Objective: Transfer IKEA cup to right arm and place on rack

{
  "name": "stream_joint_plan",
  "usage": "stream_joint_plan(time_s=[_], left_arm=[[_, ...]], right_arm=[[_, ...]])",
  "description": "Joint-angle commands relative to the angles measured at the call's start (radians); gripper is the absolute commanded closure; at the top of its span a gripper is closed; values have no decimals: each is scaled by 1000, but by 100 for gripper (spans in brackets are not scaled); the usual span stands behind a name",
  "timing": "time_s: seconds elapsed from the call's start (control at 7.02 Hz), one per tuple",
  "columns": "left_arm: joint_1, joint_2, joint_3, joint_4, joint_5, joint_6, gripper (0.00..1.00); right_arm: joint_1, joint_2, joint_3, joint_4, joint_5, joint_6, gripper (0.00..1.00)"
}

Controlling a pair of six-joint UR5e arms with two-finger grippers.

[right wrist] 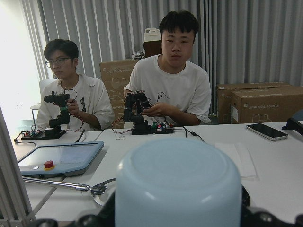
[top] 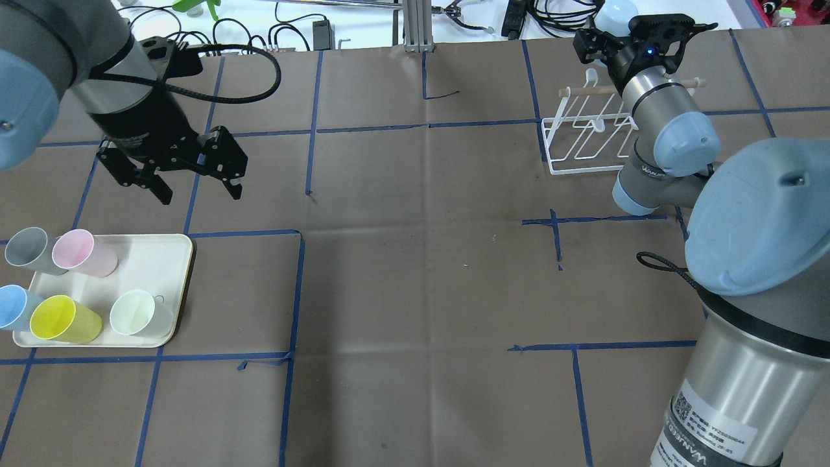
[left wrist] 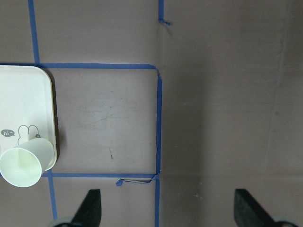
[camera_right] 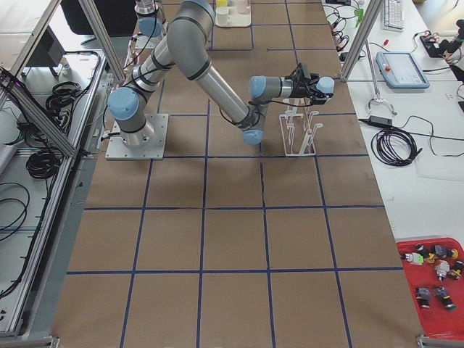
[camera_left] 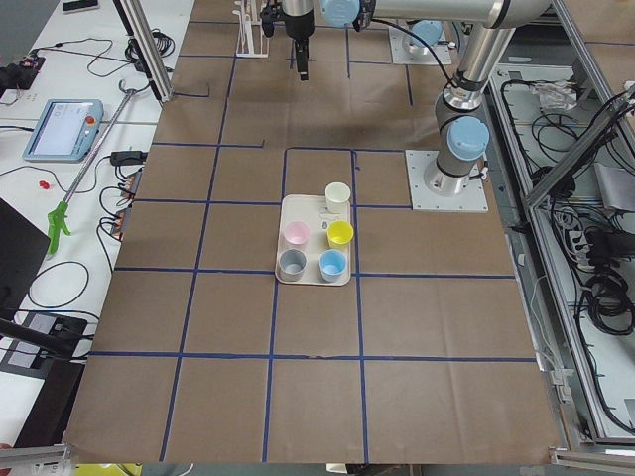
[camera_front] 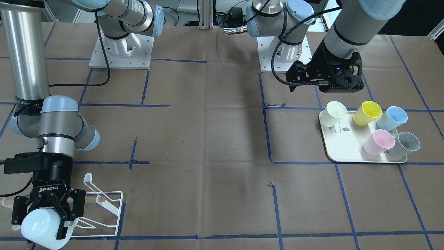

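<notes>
The robot's left gripper should next move to the white cup's rim (camera_front: 327, 107) (left wrist: 40, 173), on the side away from the yellow cup, and close there.
My right gripper (camera_front: 43, 222) is shut on a pale blue-white cup (camera_front: 38, 231), held on its side with the base pointing away from my base. It hovers at the white wire rack (camera_front: 105, 208), over its wooden handle end; I cannot tell if they touch. In the overhead view the right gripper (top: 639, 35) and the cup (top: 615, 13) sit beyond the rack (top: 583, 139). The cup's base (right wrist: 177, 184) takes up the lower middle of the right wrist view. My left gripper (top: 198, 193) is open and empty, raised over the table beyond the cream tray (top: 165, 259).
The cream tray (camera_front: 341, 149) holds several cups: white (camera_front: 333, 113), yellow (camera_front: 367, 113), blue (camera_front: 392, 118), pink (camera_front: 378, 142) and grey (camera_front: 404, 144). The white cup (left wrist: 26, 163) shows in the left wrist view. Two operators sit at a table beyond the rack.
</notes>
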Motion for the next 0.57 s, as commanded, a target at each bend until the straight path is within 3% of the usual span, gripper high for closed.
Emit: stream_joint_plan(time_s=[0.0,0.43], left_arm=[[176,49,-119,6,2,162,1],[380,89,-231,70,29,375,3]], right_arm=[[1,-4,50,4,3,-15,85],[7,-1,64,4,4,-15,85]])
